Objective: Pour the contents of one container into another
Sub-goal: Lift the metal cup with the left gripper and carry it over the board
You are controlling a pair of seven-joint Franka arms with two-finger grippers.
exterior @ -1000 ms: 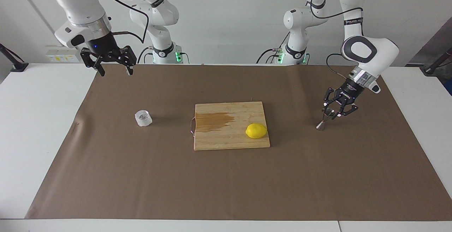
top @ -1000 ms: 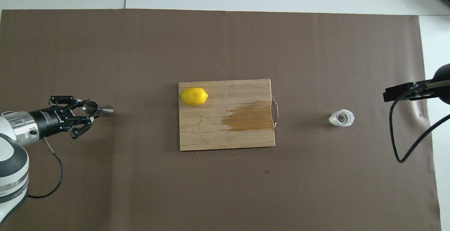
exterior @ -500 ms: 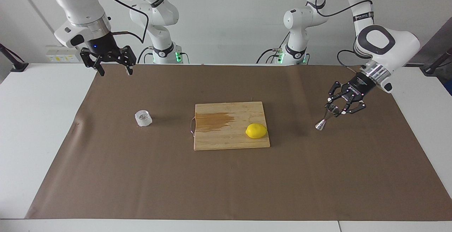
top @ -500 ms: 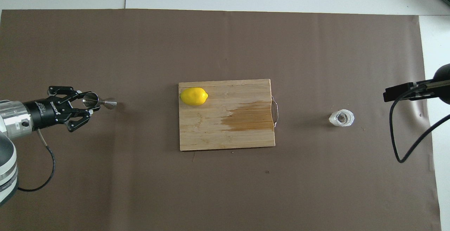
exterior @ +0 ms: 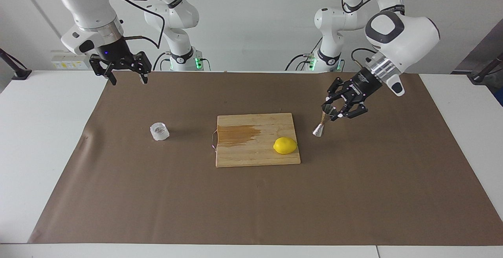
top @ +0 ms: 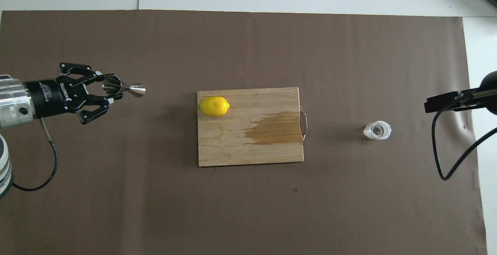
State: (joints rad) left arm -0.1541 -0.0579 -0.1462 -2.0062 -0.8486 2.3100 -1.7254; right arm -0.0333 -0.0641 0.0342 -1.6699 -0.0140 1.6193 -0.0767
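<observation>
The robot's left gripper should release the steel jigger on the darker stain of the wooden cutting board (top: 270, 123). The jigger now hangs over the brown mat.
The small steel jigger (exterior: 318, 130) (top: 136, 90) hangs tilted in the air, its upper cone clamped in my left gripper (exterior: 328, 113) (top: 110, 89), which is shut on it. They are over the brown mat, just off the cutting board's edge at the left arm's end. The clear faceted cup (exterior: 159, 131) (top: 377, 130) stands upright on the mat toward the right arm's end of the table. My right gripper (exterior: 129, 80) waits open and empty, raised over the mat's side edge at the right arm's end, apart from the cup.
A wooden cutting board (exterior: 255, 160) (top: 233, 146) with a darker stain lies mid-table. A yellow lemon (exterior: 285, 145) (top: 214, 106) rests on its corner nearest the jigger. A brown mat (exterior: 251, 211) covers the table.
My left gripper has lifted the jigger off the mat and carried it toward the cutting board. The right arm and the cup have stayed put.
</observation>
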